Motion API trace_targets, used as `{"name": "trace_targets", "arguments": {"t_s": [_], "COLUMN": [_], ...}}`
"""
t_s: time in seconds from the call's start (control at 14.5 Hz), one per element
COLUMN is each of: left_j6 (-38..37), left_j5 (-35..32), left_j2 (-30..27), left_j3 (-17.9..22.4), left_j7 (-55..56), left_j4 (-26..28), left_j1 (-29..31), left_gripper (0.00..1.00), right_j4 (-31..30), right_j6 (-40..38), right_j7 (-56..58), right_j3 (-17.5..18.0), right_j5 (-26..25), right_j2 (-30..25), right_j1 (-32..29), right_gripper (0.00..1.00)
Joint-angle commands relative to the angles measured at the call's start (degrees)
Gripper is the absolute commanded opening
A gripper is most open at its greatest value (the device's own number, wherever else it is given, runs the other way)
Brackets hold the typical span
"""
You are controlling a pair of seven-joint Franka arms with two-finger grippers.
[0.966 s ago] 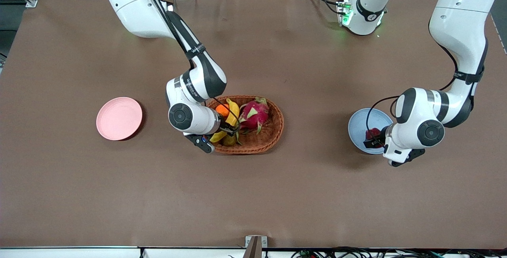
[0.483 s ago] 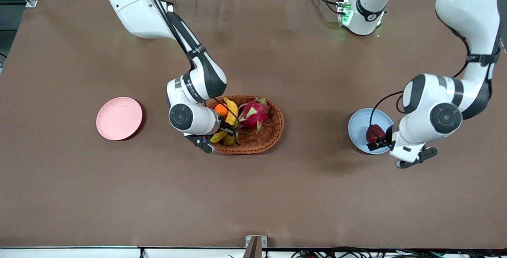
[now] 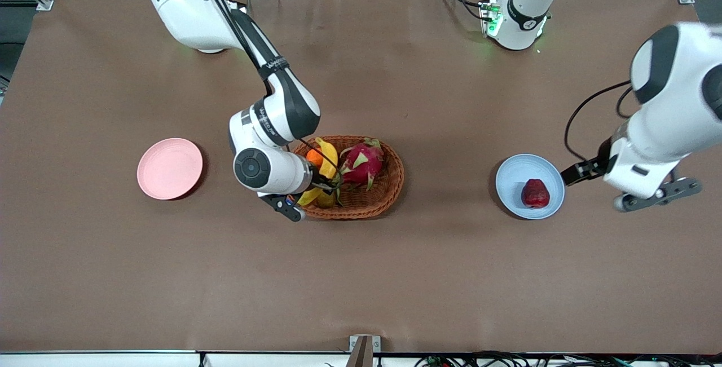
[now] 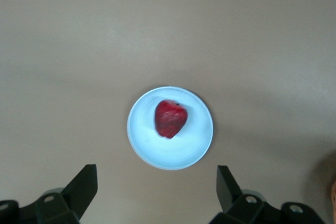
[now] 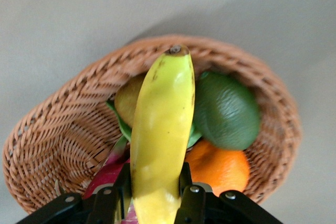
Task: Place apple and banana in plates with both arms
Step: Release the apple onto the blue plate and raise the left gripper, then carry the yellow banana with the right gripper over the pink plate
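Note:
The robot's right gripper needs to put the yellow banana down on the empty pale pink plate (image 3: 173, 166).
The dark red apple (image 3: 536, 193) lies in the light blue plate (image 3: 510, 184), and shows there in the left wrist view too (image 4: 170, 118). My left gripper (image 3: 576, 174) is open and empty, up in the air over the table beside the blue plate (image 4: 142, 145), toward the left arm's end; its fingers (image 4: 84, 187) stand wide apart. My right gripper (image 3: 321, 181) is shut on the yellow banana (image 3: 328, 157) over the wicker basket (image 3: 389, 186); both fingers (image 5: 184, 182) press the banana (image 5: 163, 124). The pale pink plate (image 3: 169, 168) holds nothing.
The basket (image 5: 58, 129) holds a pink dragon fruit (image 3: 361, 161), an orange (image 5: 223, 169), a dark green fruit (image 5: 226, 111) and a yellow-green fruit (image 5: 125, 100). The pink plate sits toward the right arm's end of the table.
My left gripper let go of the apple, rose and drew away from the blue plate toward the left arm's end. My right gripper lifted slightly with the banana.

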State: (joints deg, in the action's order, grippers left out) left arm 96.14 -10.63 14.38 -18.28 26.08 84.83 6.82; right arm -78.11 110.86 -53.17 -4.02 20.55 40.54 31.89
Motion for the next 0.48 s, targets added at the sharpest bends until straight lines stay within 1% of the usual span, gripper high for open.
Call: {"name": "trace_targets", "arguments": {"t_s": [0.0,0.07,0.14,0.28,0.41], "left_j6": [-4.46,-5.60,-6.66,-6.84,-6.93], "left_j5": [-0.53,-0.44,-0.53,0.52,3.51], "left_j2": [-4.78,-6.36,-7.77,-9.97,-13.22], "left_j3": [-0.35,-0.44,-0.44,-0.36,1.05], "left_j7": [-1.21,-1.73,-3.04,-8.04,-14.01], "left_j4": [-1.60,-1.60,-1.60,-1.60,-0.38], "left_j1": [0.12,0.21,0.04,0.38,1.18], "left_gripper": [1.00,1.00,1.00,1.00,1.00], "right_j4": [-0.11,-0.29,-0.29,-0.99,-3.01], "right_j6": [-3.10,-4.84,-8.17,-10.13,-10.66], "right_j7": [4.44,9.70,14.71,24.73,32.48], "right_j3": [0.42,0.42,0.42,0.42,0.42], "right_j5": [-6.81,-9.37,-10.44,-12.45,-15.27], "right_j2": [-3.35,-4.32,-4.68,-5.99,-6.27], "right_j1": [-4.02,-6.29,-9.88,-15.87,-21.67], "right_gripper": [0.26,0.26,0.26,0.26,0.26]}}
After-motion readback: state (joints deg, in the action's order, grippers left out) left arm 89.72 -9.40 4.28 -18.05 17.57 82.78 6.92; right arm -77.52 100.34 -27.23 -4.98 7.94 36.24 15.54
